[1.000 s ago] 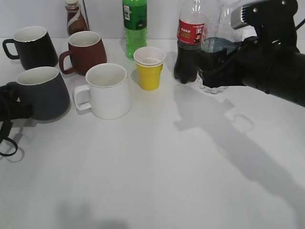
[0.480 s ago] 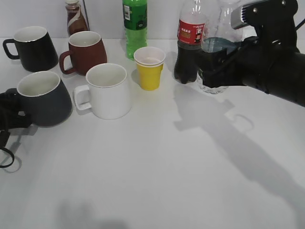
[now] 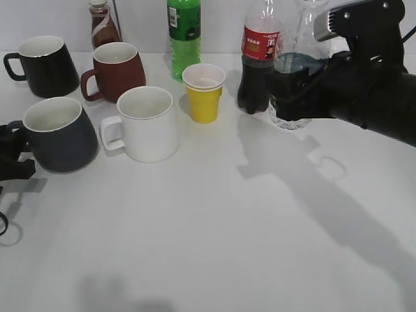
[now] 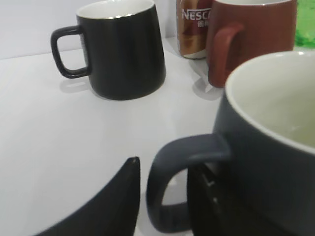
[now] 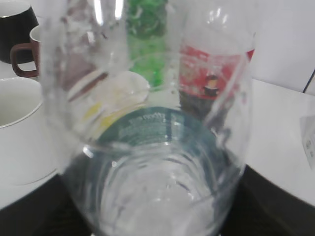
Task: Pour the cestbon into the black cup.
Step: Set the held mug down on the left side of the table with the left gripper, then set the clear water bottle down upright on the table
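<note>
Next, my right gripper sets the cestbon down on the white table (image 3: 281, 163), at a spot that is in front of the cola bottle. The cestbon is now still held above the table.
The cestbon (image 3: 294, 64), a clear bottle with a dark green label, is held upright above the table at the right, near the cola bottle. My right gripper (image 3: 286, 99) is shut on its lower body. The bottle fills the right wrist view (image 5: 157, 147), with the dark jaws (image 5: 157, 219) on either side. The black cup (image 3: 60, 136), charcoal grey with a white inside, stands at the left. My left gripper (image 3: 12, 155) is open just left of it. In the left wrist view the cup's loop handle (image 4: 182, 157) lies between the spread fingers (image 4: 162, 196), with a gap to the left finger.
A jet-black mug (image 3: 42, 65), a brown-red mug (image 3: 117, 73) and a brown coffee bottle (image 3: 103, 26) stand behind the cup. A white mug (image 3: 148, 127), a yellow paper cup (image 3: 203, 96), a green soda bottle (image 3: 184, 32) and the cola bottle (image 3: 258, 65) fill the middle.
My left gripper has drawn back to the left, away from the black cup's side, and the cup has shifted slightly. The right gripper and the bottle have hardly moved.
</note>
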Tool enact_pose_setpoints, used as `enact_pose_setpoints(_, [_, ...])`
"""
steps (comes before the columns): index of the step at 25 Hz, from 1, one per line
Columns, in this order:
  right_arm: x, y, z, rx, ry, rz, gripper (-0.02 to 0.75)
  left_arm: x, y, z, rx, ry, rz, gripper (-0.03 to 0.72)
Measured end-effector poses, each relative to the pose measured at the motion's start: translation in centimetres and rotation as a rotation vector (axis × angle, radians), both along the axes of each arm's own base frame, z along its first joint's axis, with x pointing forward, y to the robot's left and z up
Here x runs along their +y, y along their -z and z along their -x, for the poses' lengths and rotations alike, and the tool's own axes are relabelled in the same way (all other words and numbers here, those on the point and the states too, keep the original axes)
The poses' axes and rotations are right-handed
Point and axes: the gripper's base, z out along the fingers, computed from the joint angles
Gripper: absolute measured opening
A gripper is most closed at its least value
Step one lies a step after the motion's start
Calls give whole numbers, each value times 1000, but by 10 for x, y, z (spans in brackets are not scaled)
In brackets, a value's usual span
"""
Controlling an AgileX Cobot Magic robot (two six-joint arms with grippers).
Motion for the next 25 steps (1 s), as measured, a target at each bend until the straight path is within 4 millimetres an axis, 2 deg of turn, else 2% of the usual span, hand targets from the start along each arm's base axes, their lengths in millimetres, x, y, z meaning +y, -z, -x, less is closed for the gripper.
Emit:
enact_pose_setpoints(9, [-10, 4, -5, 23, 68, -35, 463, 0, -7, 15, -8, 1, 0, 269])
enact_pose_setpoints(14, [-24, 36, -14, 60, 131, -15, 463, 0, -13, 27, -17, 10, -1, 269])
enact_pose_setpoints(20, [-19, 77, -19, 140, 122, -27, 463, -1, -30, 37, -84, 31, -3, 269])
enact_pose_setpoints(25, [-12, 85, -18, 127, 31, -3, 470, -2, -44, 42, -153, 36, -2, 269])
